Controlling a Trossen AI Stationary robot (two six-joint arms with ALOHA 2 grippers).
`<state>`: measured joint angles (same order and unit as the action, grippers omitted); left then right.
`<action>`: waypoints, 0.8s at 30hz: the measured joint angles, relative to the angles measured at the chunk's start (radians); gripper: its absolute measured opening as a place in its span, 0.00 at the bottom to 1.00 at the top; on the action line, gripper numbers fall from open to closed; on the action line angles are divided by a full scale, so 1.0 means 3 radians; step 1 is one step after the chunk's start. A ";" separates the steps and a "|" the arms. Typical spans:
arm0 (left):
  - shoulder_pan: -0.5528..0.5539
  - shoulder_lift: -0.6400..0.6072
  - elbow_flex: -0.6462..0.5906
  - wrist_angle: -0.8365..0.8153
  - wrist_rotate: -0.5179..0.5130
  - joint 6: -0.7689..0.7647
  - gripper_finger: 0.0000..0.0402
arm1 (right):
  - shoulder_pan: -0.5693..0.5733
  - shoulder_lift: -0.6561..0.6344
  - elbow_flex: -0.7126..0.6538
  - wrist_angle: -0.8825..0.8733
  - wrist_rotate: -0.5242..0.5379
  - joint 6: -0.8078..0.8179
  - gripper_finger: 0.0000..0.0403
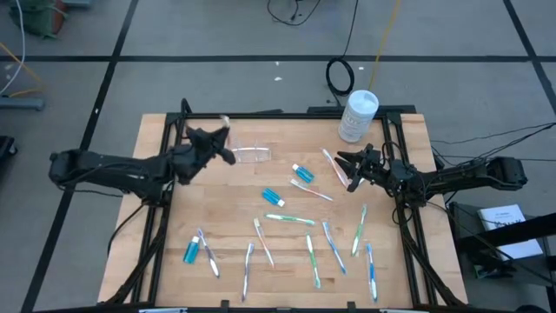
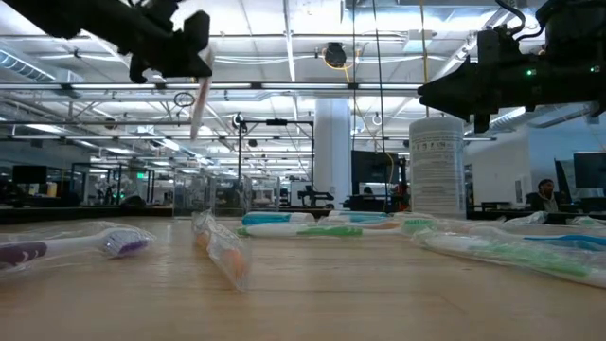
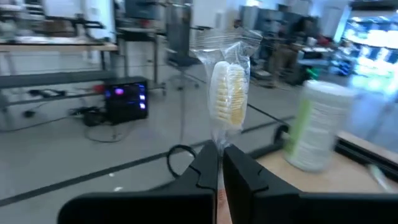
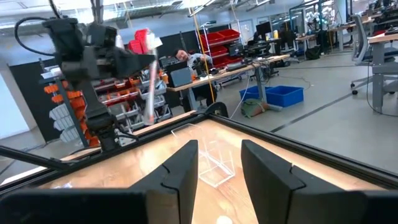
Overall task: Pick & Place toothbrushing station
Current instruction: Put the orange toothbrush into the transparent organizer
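The wrapped toothbrush is to go in the clear plastic holder's end [image 1: 240, 150] nearest my left arm. I will stand it there and let go with my left gripper.
The toothbrushing station [image 1: 252, 155] is a small clear plastic holder standing upright on the wooden table, also seen in the right wrist view [image 4: 211, 163]. Just left of it and above the table, my left gripper [image 1: 217, 139] is shut on a wrapped toothbrush [image 3: 227, 93] with pale bristles and an orange handle. My right gripper [image 1: 345, 165] hovers open at the table's right side, pointing toward the holder, with nothing between its fingers [image 4: 186, 168]. My left gripper pinches the wrapped toothbrush between its two fingers just below the head, on the top of the handle [image 3: 219, 163]. The fingers come at it level and lie across the brush. It stands roughly upright, head up and handle [image 2: 200, 104] hanging below, clear of the table.
A white round lidded tub [image 1: 358, 115] stands at the far right. Several wrapped toothbrushes [image 1: 334, 248] and small blue tubes [image 1: 274, 197] lie scattered over the near half of the table. A pink-handled brush [image 1: 331, 165] lies beside my right gripper. A black frame edges the table.
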<state>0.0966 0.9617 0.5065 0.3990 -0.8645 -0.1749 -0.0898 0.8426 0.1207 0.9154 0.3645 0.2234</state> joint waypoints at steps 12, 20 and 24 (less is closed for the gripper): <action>0.0620 0.1088 -0.0050 0.0737 -0.0361 -0.0018 0.02 | 0.0000 0.0000 0.0000 0.0000 0.0000 0.0000 0.28; 0.0585 0.1621 -0.0050 0.0826 -0.0376 -0.0230 0.05 | 0.0000 0.0000 0.0000 0.0000 0.0000 0.0001 0.28; 0.0531 0.1684 -0.0050 0.0820 -0.0359 -0.0177 0.05 | 0.0000 0.0001 0.0000 -0.0001 0.0000 0.0001 0.28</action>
<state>0.2558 1.4670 0.4915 0.6449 -0.9722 -0.2280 -0.0898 0.8429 0.1207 0.9151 0.3644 0.2237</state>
